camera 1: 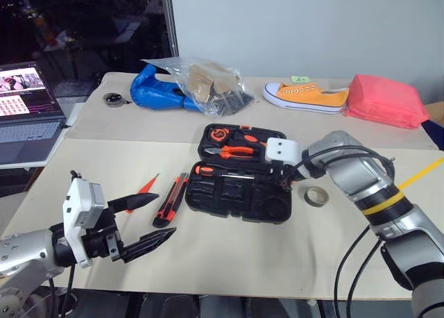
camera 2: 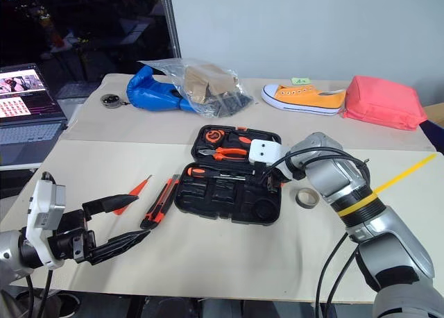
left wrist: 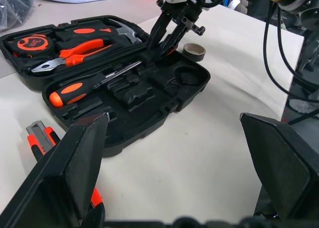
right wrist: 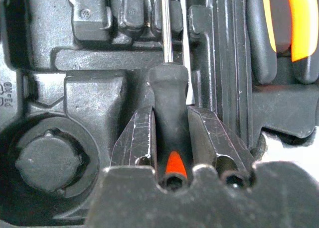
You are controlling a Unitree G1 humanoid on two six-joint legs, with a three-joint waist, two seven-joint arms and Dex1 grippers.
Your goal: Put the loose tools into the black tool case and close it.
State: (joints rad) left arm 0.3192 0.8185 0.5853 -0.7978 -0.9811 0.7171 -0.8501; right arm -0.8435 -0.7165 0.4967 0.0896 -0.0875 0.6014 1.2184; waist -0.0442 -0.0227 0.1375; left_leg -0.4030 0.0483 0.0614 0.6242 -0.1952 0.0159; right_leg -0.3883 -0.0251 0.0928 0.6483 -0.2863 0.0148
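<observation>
The held screwdriver crowds the stem of the resting screwdriver in the case, so my right gripper needs to open, retake its screwdriver's handle (right wrist: 170, 96) and straighten it clear of that stem.
The black tool case (camera 1: 275, 211) lies open at the table's middle. One black-and-orange screwdriver (camera 1: 208, 170) rests in a recess of the case. My right gripper (right wrist: 169, 133) is shut on the black-and-orange handle of a second screwdriver (right wrist: 169, 98), holding it low over the case's near half, steel shaft along the moulded recesses. The utility knife (camera 1: 170, 200) and the slim orange screwdriver (camera 1: 147, 186) lie on the table left of the case. My left gripper (camera 1: 166, 214) hangs open near the table's front left, close to the knife, with nothing in it.
Orange-handled pliers (camera 1: 236, 151) and a tape measure (camera 1: 218, 132) sit in the case's far half. A tape roll (camera 1: 316, 196) lies right of the case. At the back are a blue boxing glove (camera 1: 159, 92), a clear plastic bag (camera 1: 208, 82), a yellow shoe (camera 1: 305, 96) and a pink pouch (camera 1: 385, 99). A laptop (camera 1: 28, 110) stands far left.
</observation>
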